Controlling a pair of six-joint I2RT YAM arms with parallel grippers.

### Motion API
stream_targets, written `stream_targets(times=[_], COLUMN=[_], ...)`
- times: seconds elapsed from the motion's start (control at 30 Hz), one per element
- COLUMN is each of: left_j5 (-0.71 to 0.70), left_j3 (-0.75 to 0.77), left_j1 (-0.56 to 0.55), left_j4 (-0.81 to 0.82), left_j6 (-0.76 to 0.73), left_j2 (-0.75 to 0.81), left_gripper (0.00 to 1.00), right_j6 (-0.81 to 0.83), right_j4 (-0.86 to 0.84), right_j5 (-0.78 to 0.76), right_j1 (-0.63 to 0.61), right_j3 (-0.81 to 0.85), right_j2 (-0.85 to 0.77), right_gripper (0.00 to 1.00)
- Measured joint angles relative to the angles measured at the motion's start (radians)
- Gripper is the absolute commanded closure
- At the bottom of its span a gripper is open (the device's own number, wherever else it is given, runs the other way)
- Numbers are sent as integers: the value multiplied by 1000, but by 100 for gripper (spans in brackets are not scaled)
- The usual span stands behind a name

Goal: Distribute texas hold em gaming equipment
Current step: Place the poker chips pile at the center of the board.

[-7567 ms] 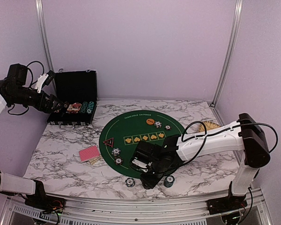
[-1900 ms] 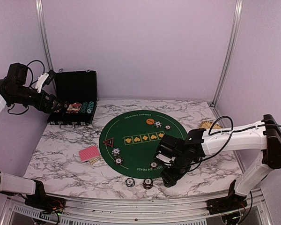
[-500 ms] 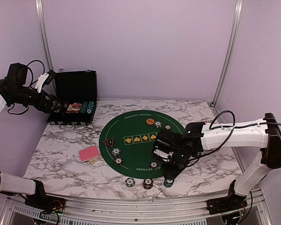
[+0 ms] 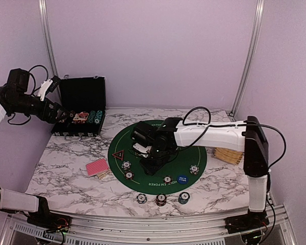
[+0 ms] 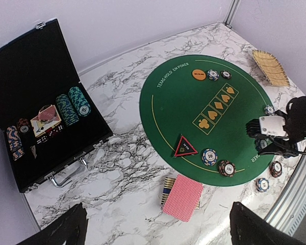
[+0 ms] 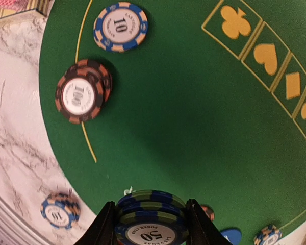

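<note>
The teal chips, now held just above the felt, will be let go by my right gripper on the green mat (image 4: 139,168) (image 6: 149,92), beside the chips that are near the triangle marker.
My right gripper (image 4: 152,162) hovers over the left middle of the green poker mat (image 4: 191,153). It is shut on a small stack of teal "50" chips (image 6: 152,219), held just above the felt. A "10" chip (image 6: 120,26) and a "100" chip (image 6: 82,97) lie on the mat ahead of it. The black-red triangle marker (image 4: 118,153) sits at the mat's left edge. Red-backed cards (image 4: 97,167) lie on the marble to its left. A blue button (image 4: 182,179) is on the mat's near side. An orange button (image 5: 199,74) is at its far side. My left gripper (image 5: 155,227) is open and empty, high near the case.
The black hinged chip case (image 4: 81,109) stands open at the back left, with chips and cards inside. A tan slatted wooden piece (image 4: 228,153) lies right of the mat. Three chips (image 4: 160,199) lie in a row on the marble near the front edge.
My right arm has swung from the mat's near right edge to its left middle, now with teal chips in its jaws. A blue button and a chip now lie on the mat's near right.
</note>
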State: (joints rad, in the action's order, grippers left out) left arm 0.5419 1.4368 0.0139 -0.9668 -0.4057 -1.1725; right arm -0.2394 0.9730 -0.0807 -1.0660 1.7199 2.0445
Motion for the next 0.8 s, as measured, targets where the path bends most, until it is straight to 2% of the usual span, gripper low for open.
stream_targets(times=[0.17, 0.37, 0.8], left_j5=[0, 0, 0], left_j3=[-11, -12, -15], left_j1=[0, 0, 0], left_j4=[0, 0, -1], left_j6=[-1, -1, -2], left_j2=[16, 21, 29], left_gripper=[1, 1, 1], right_j6=[31, 42, 47], right_j4=[-18, -40, -69], right_j5=[0, 15, 51], right_j1=[14, 44, 61], right_j3=[187, 336, 362], right_j2=[202, 320, 342], right_gripper=[85, 85, 80])
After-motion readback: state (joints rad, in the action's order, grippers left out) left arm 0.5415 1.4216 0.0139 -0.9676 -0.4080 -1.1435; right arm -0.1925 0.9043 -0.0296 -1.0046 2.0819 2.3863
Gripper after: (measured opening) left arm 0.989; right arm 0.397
